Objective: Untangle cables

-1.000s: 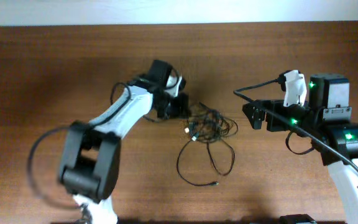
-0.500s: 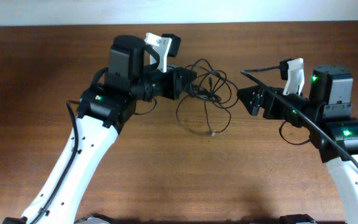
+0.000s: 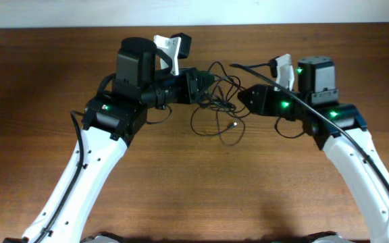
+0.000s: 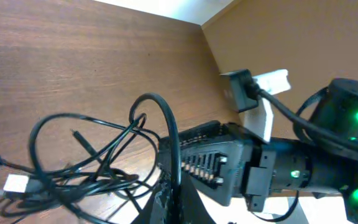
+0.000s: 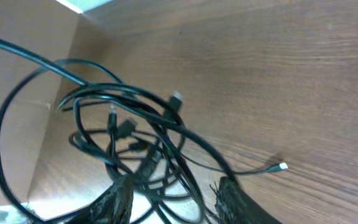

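Observation:
My left gripper is holding the strand of cable. It will let it go on the wooden table point(image 3: 168, 76) beside the tangle, over on my left gripper's side.
The cables point(image 3: 221, 84) are a black tangle held up above the wooden table, between my two grippers. My left gripper point(image 3: 205, 89) is shut on one strand, which arches up from its fingers point(image 4: 178, 202) in the left wrist view. Below the tangle a loose loop point(image 3: 211, 131) hangs, ending in a small silvery plug point(image 3: 231, 125). My right gripper point(image 3: 243, 100) faces the left one from the right, and its ridged pad point(image 4: 204, 163) shows close by. It point(image 5: 176, 202) is open, and several strands of the cables point(image 5: 142, 124) run between its fingers.
The brown wooden table point(image 3: 181, 189) spreads below both arms, with its far edge against a white wall point(image 3: 194, 13). A thick black arm cable point(image 3: 252, 69) juts out over the right gripper. A silvery plug tip point(image 5: 283, 166) lies on the wood.
My left gripper has lifted the tangle off the table. My right gripper has moved left up to the tangle, and its jaws have narrowed around the strands.

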